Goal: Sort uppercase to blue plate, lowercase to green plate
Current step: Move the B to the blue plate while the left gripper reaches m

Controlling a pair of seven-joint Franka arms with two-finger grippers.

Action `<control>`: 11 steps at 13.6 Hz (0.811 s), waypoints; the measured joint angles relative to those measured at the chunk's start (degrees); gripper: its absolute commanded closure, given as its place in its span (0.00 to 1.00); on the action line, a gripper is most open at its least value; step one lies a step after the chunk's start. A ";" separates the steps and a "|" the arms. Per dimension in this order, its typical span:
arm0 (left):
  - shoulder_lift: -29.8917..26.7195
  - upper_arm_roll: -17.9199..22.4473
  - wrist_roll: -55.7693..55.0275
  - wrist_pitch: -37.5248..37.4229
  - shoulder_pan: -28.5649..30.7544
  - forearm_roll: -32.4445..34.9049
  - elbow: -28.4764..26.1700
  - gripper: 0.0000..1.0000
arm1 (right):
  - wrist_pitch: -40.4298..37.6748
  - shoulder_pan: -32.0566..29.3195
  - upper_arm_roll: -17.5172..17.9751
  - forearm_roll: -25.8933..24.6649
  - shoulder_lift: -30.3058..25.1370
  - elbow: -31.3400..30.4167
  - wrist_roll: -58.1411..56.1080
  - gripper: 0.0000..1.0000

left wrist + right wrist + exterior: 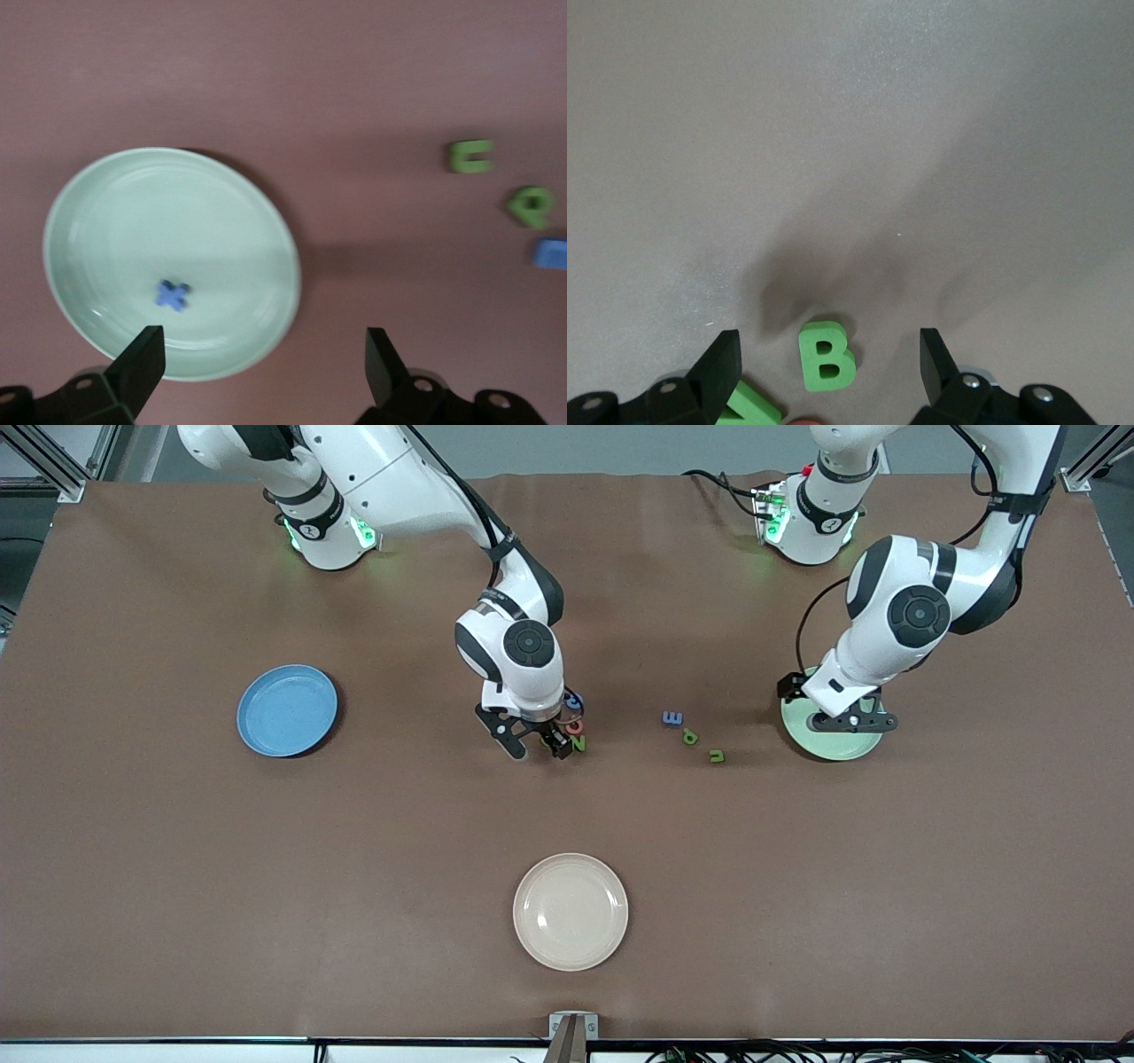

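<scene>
The robot's left gripper will next move to the blue m beside the green p and close on the outer sides of that m (671, 718) (551, 254).
My left gripper (852, 724) (266, 354) hangs open over the edge of the green plate (833, 746) (133, 212), holding nothing. A blue x (173, 295) lies in that plate. On the table between the two grippers lie the blue m (672, 717) (551, 253), green p (689, 736) (532, 204) and green u (717, 756) (469, 157). My right gripper (539, 749) (829, 347) is open, low over the uppercase cluster, with the green B (826, 356) between its fingers and untouched. Green N (579, 743) (751, 405), red Q (576, 726) and blue G (574, 702) lie beside it. The blue plate (287, 710) sits toward the right arm's end.
A cream plate (570, 911) sits nearer to the front camera than the letters, close to the table's front edge. Brown cloth covers the whole table.
</scene>
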 measured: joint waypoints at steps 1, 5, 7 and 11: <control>-0.29 -1.78 -1.26 -1.07 -0.10 -2.03 1.42 0.01 | -0.05 0.07 0.00 -0.01 0.01 -0.01 0.00 0.15; 1.31 -7.01 -12.93 -0.80 -2.72 -3.84 3.84 0.01 | -0.21 0.68 0.01 -0.06 0.52 -0.07 -0.02 0.27; 4.27 -7.24 -20.57 2.80 -6.92 -3.38 4.18 0.01 | -0.09 1.05 0.01 -0.06 1.02 -0.07 -0.02 0.29; 12.37 -7.23 -34.38 8.44 -12.67 7.63 5.31 0.01 | 0.55 1.11 -0.02 -0.10 1.11 0.03 -0.02 0.48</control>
